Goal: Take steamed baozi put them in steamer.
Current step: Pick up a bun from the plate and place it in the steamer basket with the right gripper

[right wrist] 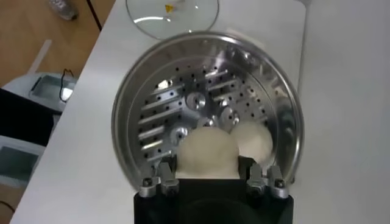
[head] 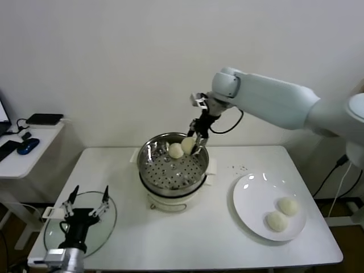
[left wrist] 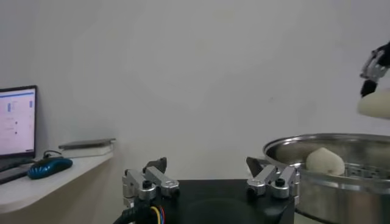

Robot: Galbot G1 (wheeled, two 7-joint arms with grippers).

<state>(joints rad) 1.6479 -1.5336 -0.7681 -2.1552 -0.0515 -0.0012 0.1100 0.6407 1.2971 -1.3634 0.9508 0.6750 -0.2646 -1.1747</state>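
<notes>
I will release the baozi from my right gripper on the steamer's perforated bottom, toward the steamer's side nearer the glass lid (head: 157, 168) (right wrist: 216, 82).
The steamer (head: 170, 170) is a steel perforated basket on a cream pot base at the table's middle. One baozi (head: 176, 151) lies inside it at the back. My right gripper (head: 193, 145) is shut on a second baozi (head: 188, 144) and holds it just above the basket's back rim; the right wrist view shows this baozi (right wrist: 207, 153) between the fingers, over the basket (right wrist: 183, 103), beside the lying baozi (right wrist: 256, 140). Two more baozi (head: 288, 206) (head: 277, 221) lie on the white plate (head: 250, 199). My left gripper (head: 86, 199) is open and empty at the front left.
A round glass lid (head: 105, 224) lies at the table's front left under the left gripper. A side table (head: 23, 153) with a mouse and devices stands at far left. Dark specks lie on the table near the plate.
</notes>
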